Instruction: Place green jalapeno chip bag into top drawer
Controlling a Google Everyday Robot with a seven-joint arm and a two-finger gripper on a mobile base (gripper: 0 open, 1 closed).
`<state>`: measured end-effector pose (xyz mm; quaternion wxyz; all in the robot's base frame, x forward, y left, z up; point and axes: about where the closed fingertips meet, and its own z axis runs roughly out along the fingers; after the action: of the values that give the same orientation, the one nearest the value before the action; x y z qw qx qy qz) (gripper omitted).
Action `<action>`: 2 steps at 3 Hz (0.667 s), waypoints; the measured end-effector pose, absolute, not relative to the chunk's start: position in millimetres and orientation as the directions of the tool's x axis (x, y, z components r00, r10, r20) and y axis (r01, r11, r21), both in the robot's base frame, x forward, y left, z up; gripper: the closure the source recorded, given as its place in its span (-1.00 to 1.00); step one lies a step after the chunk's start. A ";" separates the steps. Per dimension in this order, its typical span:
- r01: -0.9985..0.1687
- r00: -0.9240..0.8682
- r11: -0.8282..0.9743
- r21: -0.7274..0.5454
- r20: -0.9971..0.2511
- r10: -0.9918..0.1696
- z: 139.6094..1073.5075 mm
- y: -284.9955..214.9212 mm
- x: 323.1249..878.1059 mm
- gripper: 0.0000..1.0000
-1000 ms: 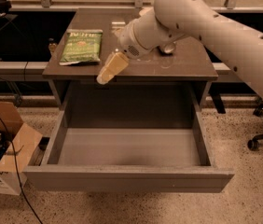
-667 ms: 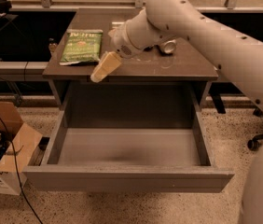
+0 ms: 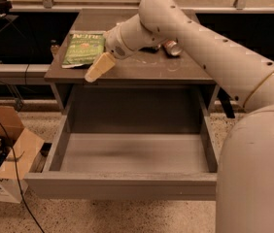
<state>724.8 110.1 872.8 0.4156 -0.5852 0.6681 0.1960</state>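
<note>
The robot's gripper will close on the side edge [image 3: 99, 46] of the green jalapeno chip bag, the one facing the soda can.
The green jalapeno chip bag [image 3: 83, 48] lies flat on the brown cabinet top [image 3: 142, 67] at its left side, pale lettering at its far end. My gripper [image 3: 98, 68] hangs just right of the bag's near right corner, above the cabinet's front edge, its pale fingertips pointing down-left. It holds nothing that I can see. The top drawer [image 3: 127, 152] stands pulled wide open below, grey inside, with nothing in it.
A soda can [image 3: 172, 48] lies on its side at the right back of the cabinet top. An open cardboard box [image 3: 6, 154] with packets stands on the floor at the left, with cables beside it. My arm [image 3: 214, 52] spans the right side.
My gripper has moved left along the cabinet's front edge, closer to the bag's near right corner. The bag and drawer have not moved.
</note>
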 end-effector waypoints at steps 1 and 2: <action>-0.947 0.020 0.248 -0.202 -0.813 -0.583 867.6 123.5 742.8 -1.00; -0.948 0.004 0.266 -0.172 -0.846 -0.534 863.6 131.7 760.3 -1.00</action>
<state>760.3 131.7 863.6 0.4373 -0.5574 0.6647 0.2372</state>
